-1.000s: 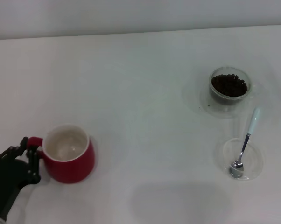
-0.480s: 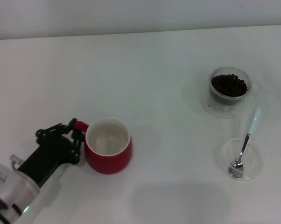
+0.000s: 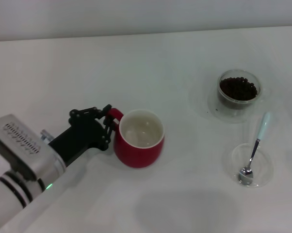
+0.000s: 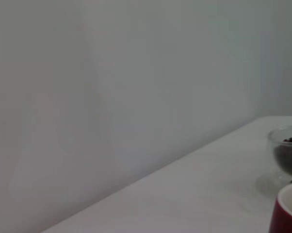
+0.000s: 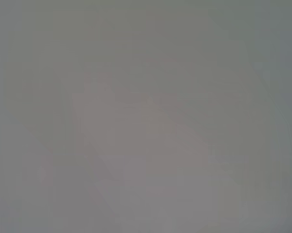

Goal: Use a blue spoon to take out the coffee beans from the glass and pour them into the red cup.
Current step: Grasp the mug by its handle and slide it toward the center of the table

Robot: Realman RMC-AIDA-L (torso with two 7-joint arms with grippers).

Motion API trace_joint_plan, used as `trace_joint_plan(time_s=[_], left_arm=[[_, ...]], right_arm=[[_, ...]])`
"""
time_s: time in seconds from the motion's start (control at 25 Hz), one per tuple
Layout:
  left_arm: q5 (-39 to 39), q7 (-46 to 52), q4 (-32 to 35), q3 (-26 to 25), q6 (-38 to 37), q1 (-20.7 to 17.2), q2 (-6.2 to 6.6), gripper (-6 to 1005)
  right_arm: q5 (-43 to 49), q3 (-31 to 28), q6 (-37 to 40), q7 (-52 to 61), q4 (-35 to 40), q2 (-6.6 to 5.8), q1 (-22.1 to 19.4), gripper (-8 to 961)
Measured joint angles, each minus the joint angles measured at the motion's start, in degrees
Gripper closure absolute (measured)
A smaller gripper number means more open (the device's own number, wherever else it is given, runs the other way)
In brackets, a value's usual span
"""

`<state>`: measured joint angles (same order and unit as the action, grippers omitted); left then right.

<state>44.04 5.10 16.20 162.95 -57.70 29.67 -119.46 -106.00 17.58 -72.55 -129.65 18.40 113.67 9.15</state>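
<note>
I should let go of the red cup with my left gripper on the open white table partway (image 3: 171, 164) toward the flat clear dish.
The red cup (image 3: 139, 139) stands upright near the middle of the table, white inside and empty. My left gripper (image 3: 108, 122) is shut on its loop handle (image 3: 114, 114), reaching in from the lower left. The glass (image 3: 238, 90) holding coffee beans (image 3: 238, 88) sits at the far right. In front of it the blue spoon (image 3: 255, 147) rests with its metal bowl in a flat clear dish (image 3: 249, 165) and its pale handle pointing toward the glass. The left wrist view catches the cup's rim (image 4: 287, 211) and the glass (image 4: 285, 155). My right gripper is out of view.
The white table (image 3: 151, 73) meets a pale wall (image 3: 136, 14) along the back. The right wrist view is a blank grey field.
My left gripper has carried the red cup by its handle from the lower-left corner rightward and a little farther back, toward the table's middle. The glass, spoon and dish have not moved.
</note>
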Motion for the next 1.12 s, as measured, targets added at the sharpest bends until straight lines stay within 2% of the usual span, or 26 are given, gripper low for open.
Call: trace_joint_plan(time_s=[0.6,1.12], left_arm=[[-6.1,5.7,0.6,0.0,8.9,9.2,-0.27,884],[-10.6,7.3,2.1,-0.1,14.9,12.4,-0.33,901]], right_arm=[[0.0,0.0,0.0,-1.2,0.1,0.15,0.7,248],[0.0,0.0,-0.1,-1.3,0.1,0.15,0.8,253]])
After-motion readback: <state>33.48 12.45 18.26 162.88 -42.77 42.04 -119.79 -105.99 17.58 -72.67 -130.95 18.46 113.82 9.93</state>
